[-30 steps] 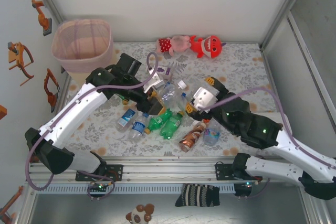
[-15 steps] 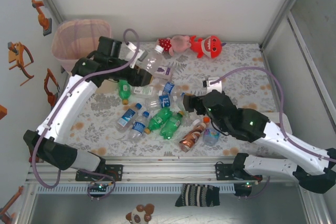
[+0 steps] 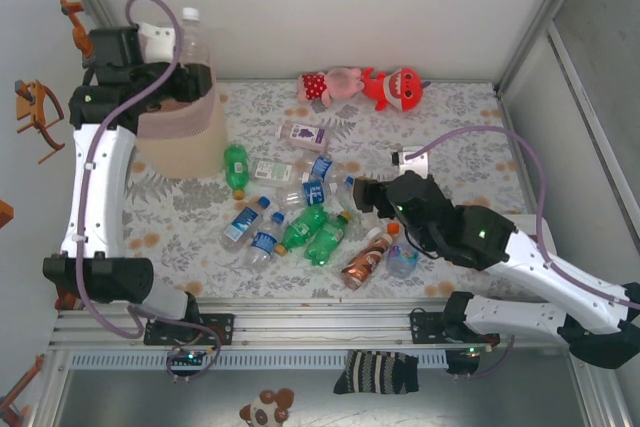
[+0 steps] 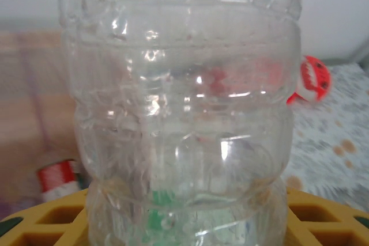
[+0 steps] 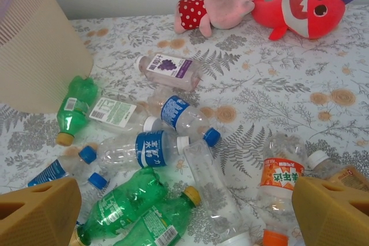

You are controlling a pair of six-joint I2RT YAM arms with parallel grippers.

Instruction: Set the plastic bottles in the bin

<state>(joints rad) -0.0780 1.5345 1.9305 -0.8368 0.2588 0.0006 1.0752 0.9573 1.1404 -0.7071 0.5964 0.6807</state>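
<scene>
The robot's left gripper should release the clear bottle, which is raised over the bin now, inside the bin (image 3: 166,107), next to the red-labelled bottle.
My left gripper (image 3: 188,75) is raised over the bin (image 3: 185,142) and shut on a clear bottle (image 3: 191,39) with a white cap. In the left wrist view that bottle (image 4: 184,113) stands between the yellow fingers (image 4: 43,220). Several plastic bottles (image 3: 300,215) lie in a pile mid-table: green ones (image 5: 124,205), blue-labelled clear ones (image 5: 150,148), an orange-labelled one (image 5: 282,180) and a brown one (image 3: 365,260). My right gripper (image 3: 366,195) hangs open just right of the pile, and nothing is between its fingers (image 5: 40,211).
Pink and red plush toys (image 3: 362,87) lie at the back of the table. A purple-labelled bottle (image 5: 170,68) and a green bottle (image 5: 75,108) lie apart near the bin's beige wall (image 5: 34,56). Metal frame posts stand at both sides.
My left arm has lifted the clear bottle out of the pile and swung it left and back, up over the bin. The right gripper has tilted down towards the pile.
</scene>
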